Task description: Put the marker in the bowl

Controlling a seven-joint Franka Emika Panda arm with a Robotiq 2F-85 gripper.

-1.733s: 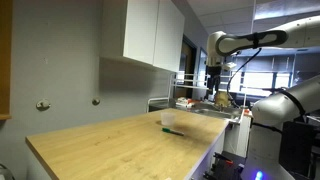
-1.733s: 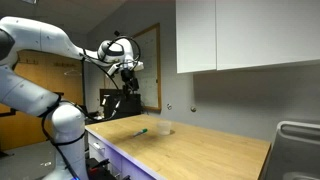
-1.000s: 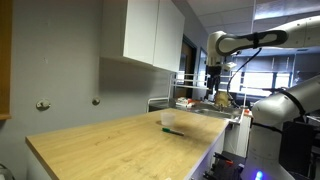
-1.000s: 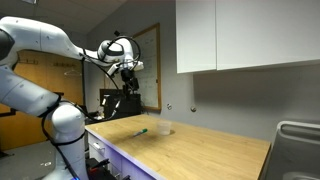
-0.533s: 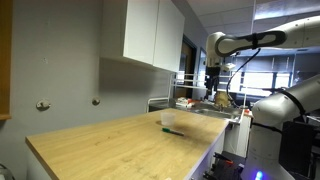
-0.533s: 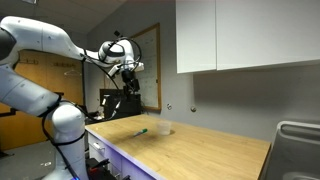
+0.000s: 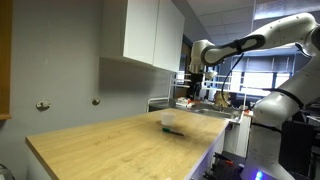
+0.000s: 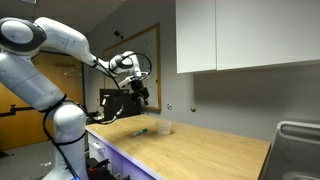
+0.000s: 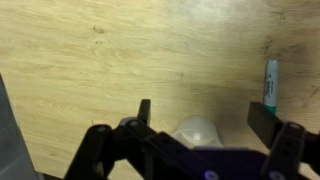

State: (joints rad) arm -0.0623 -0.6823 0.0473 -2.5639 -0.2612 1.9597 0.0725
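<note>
The marker lies flat next to the bowl, and my gripper will close on the middle of the marker (image 7: pixel 173 132) (image 9: pixel 271 90).
The bowl (image 7: pixel 169 119) is a small pale cup standing on the wooden tabletop (image 7: pixel 110 145); it also shows in an exterior view (image 8: pixel 164 128). The marker (image 7: pixel 173 131) is a thin dark green pen lying flat beside the bowl, seen as well in an exterior view (image 8: pixel 141 131). My gripper (image 7: pixel 194 86) hangs in the air above the table, open and empty, as in an exterior view (image 8: pixel 143 96). In the wrist view my gripper (image 9: pixel 205 115) is open, with the bowl (image 9: pixel 197 131) between the fingers far below and the marker (image 9: pixel 270 82) off to the right.
White wall cabinets (image 7: pixel 150 35) hang above the table's back edge. A wire dish rack (image 8: pixel 298 135) stands at one end of the counter. Two wall knobs (image 7: pixel 42 105) sit on the grey wall. The table's front edge (image 8: pixel 130 155) drops off toward the robot base.
The arm has swung in from beyond the table's end toward the bowl and marker, and the gripper now hangs lower, above the bowl. The bowl and marker have not moved.
</note>
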